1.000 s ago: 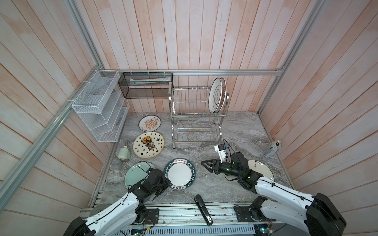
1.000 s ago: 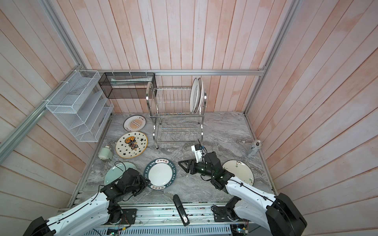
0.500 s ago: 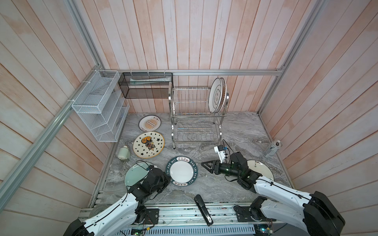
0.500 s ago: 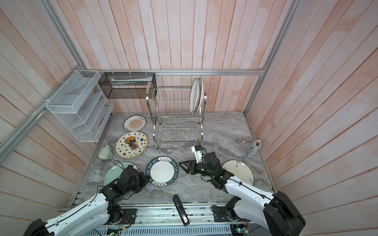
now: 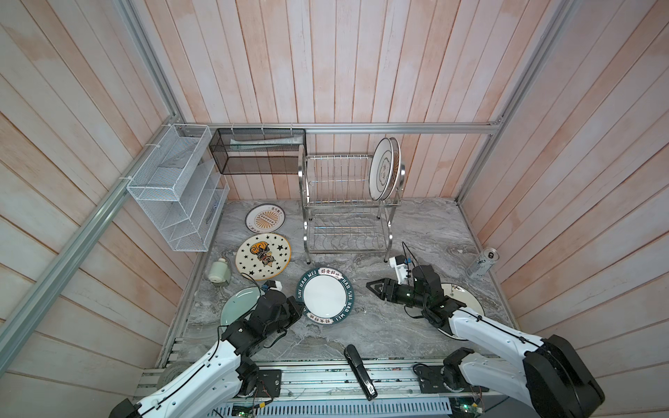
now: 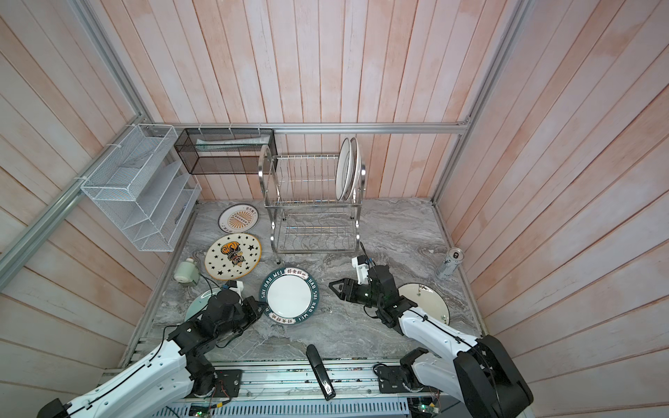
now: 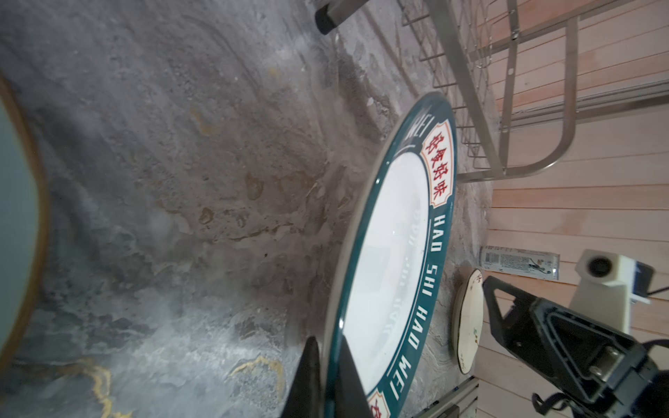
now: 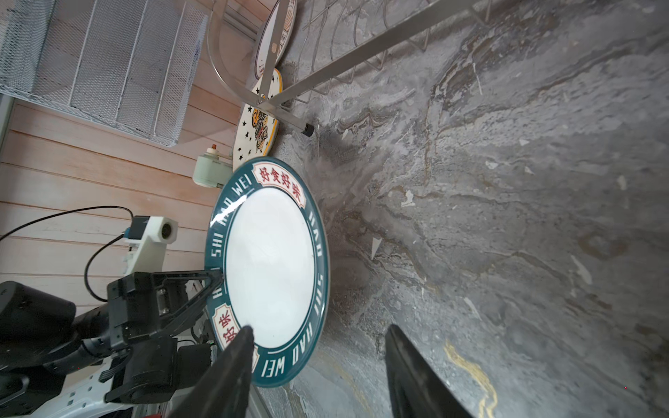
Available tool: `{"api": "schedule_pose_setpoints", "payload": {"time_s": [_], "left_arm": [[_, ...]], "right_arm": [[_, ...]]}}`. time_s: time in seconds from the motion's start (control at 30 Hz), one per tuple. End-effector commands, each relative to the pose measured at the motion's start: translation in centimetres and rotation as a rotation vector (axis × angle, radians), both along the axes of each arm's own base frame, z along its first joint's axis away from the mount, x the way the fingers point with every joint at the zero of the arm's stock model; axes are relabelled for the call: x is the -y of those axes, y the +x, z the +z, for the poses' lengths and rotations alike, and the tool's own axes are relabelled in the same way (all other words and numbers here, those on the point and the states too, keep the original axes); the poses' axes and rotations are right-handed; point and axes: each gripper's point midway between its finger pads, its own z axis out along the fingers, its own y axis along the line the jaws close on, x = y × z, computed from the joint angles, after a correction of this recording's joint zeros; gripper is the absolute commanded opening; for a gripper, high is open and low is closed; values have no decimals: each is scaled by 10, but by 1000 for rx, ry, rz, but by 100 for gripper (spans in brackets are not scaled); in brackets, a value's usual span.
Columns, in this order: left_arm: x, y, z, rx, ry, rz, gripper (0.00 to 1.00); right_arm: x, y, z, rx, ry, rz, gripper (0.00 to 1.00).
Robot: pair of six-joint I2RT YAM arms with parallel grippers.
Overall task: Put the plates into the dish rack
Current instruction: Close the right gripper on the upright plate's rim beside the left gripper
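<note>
The robot's right gripper will next grab the teal lettered rim (image 5: 349, 296) (image 8: 321, 284) of the held white plate, on the side opposite its left gripper.
A white plate with a teal lettered rim (image 5: 324, 296) (image 6: 289, 296) hangs tilted above the marble, its near-left rim pinched in my shut left gripper (image 5: 299, 312) (image 7: 327, 342). My right gripper (image 5: 373, 288) (image 8: 318, 327) hovers open just right of that plate, nothing between its fingers. The dish rack (image 5: 344, 205) (image 6: 307, 206) stands at the back with two plates (image 5: 385, 168) upright at the right end of its upper tier. Flat on the table lie a sunburst plate (image 5: 265, 218), a star plate (image 5: 263, 256), a pale green plate (image 5: 237, 305) under my left arm, and a white plate (image 5: 465, 296) under my right arm.
A white mesh organizer (image 5: 177, 188) and a black mesh basket (image 5: 259, 152) hang on the back-left walls. A pale green jar (image 5: 218, 271) sits at the left edge, a can (image 5: 483, 262) at the right edge, and a black bar-shaped tool (image 5: 358, 371) at the front edge.
My left gripper closed on the teal-rimmed plate's rim, then lifted and carried it slightly away from the front edge and rightward. The right gripper has moved down and rightward.
</note>
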Motion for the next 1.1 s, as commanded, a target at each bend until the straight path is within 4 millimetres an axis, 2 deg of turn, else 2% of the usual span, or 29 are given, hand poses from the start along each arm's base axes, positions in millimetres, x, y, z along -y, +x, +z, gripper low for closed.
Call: {"api": "schedule_pose_setpoints", "payload": {"time_s": [0.0,0.17,0.43,0.8,1.07], "left_arm": [[16,13,44,135,-73,-55,0],[27,16,68,244,-121,-115,0],[29,20,92,365,-131,-135,0],[37,27,105,435,-151,-161,0],[44,35,112,499,-186,-168,0]], "right_arm": [[-5,-1,7,4,17,36,59],[-11,1,21,30,53,61,61],[-21,-1,34,45,113,108,60],[-37,4,52,88,187,152,51],[-43,16,65,133,215,139,43]]}}
